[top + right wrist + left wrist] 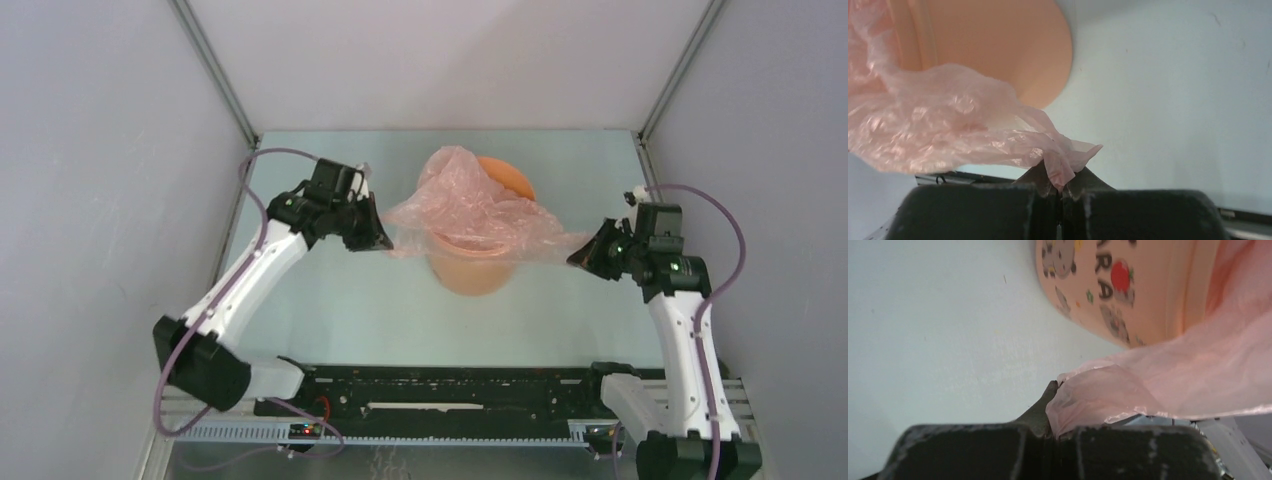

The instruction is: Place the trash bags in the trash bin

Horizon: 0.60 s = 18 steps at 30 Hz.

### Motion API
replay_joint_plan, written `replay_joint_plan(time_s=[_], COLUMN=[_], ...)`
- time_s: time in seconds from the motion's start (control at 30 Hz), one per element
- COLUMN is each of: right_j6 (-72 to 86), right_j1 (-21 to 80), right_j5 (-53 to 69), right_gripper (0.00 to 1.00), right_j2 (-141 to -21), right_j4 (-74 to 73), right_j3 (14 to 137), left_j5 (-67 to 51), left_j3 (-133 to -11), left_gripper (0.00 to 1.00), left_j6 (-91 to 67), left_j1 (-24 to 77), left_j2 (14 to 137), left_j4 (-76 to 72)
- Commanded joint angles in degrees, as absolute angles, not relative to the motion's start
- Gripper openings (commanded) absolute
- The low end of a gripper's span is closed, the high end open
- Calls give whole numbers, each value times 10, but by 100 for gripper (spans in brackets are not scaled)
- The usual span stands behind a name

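The bag lies over the bin's near rim and leaves the bin's far rim uncovered, so next my left gripper opens and takes the bag's edge farther back (408,209).
The pale-pink trash bag (470,210) is draped over the mouth of the orange trash bin (470,270), which stands upright mid-table. My left gripper (385,240) is shut on the bag's left edge (1108,395), just left of the bin (1148,290), whose side has printed pictures and letters. My right gripper (580,255) is shut on the bag's right corner (1063,160), just right of the bin (998,45). The bag is stretched between both grippers above the rim. The bin's inside is mostly hidden by the film.
Grey walls enclose the table on the left, right and back. A black rail (450,390) with the arm bases runs along the near edge.
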<state>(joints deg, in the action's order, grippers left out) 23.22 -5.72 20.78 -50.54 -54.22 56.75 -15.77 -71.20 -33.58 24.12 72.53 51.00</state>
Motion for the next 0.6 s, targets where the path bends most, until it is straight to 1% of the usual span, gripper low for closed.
replay_joint_plan(time_s=[0.0, 0.07, 0.1, 0.13, 0.17, 0.2, 0.23, 0.27, 0.33, 0.4, 0.5, 0.57], right_j6=[219, 219, 215, 209, 201, 193, 183, 174, 165, 170, 183, 182], right_j1=[-45, -44, -45, -46, -46, -46, -46, -47, -47, -45, -41, -42], right_j5=[172, 189, 191, 187, 182, 185, 193, 201, 208, 222, 209, 205], right_gripper=[1, 3, 3, 0, 0, 3, 13, 20, 38, 53, 66, 72], right_j2=[-588, -640, -667, -686, -695, -689, -676, -660, -626, -586, -524, -503], right_j4=[-380, -346, -350, -377, -406, -426, -440, -462, -510, -553, -601, -614], right_j3=[546, 550, 563, 581, 599, 607, 608, 610, 625, 642, 677, 705], left_j5=[-92, -90, -93, -108, -122, -129, -137, -146, -160, -167, -178, -186], left_j3=[-789, -804, -811, -821, -827, -820, -809, -798, -782, -770, -772, -785], left_gripper=[0, 0, 0, 0, 0, 1, 4, 6, 8, 12, 18, 25], left_j6=[-307, -301, -297, -291, -286, -287, -288, -290, -294, -301, -312, -318], left_j1=[225, 221, 219, 217, 219, 221, 224, 225, 225, 225, 226, 225], left_j2=[802, 832, 849, 861, 866, 862, 853, 841, 821, 801, 794, 799], left_j4=[466, 456, 460, 470, 476, 475, 469, 466, 463, 460, 452, 450])
